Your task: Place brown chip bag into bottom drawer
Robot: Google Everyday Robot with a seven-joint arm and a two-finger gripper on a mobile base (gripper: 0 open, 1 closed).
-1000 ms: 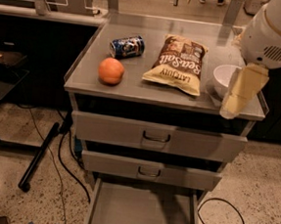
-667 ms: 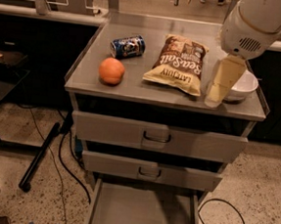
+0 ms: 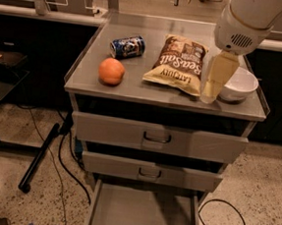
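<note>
I will move my gripper next to the middle of the brown chip bag point(image 3: 177, 63), beside its lettering, and close it there.
The brown chip bag point(image 3: 178, 63) lies flat on the grey cabinet top point(image 3: 133, 86), right of centre, with its white "Sea Salt" lettering facing up. My gripper point(image 3: 213, 81) hangs from the white arm at the upper right, pointing down just off the bag's right edge and in front of a white bowl. It holds nothing that I can see. The bottom drawer point(image 3: 142, 213) is pulled out at the foot of the cabinet, its flat grey floor bare.
An orange point(image 3: 111, 71) and a blue drink can point(image 3: 128, 46) lie on the left of the top. A white bowl point(image 3: 239, 83) stands at the right edge. Two upper drawers with loop handles point(image 3: 156, 137) are shut. Cables point(image 3: 223, 220) and a black leg point(image 3: 38, 157) lie on the floor.
My arm has shifted slightly left over the cabinet top, bringing the gripper a little closer to the chip bag. The bag, orange and can have not moved.
</note>
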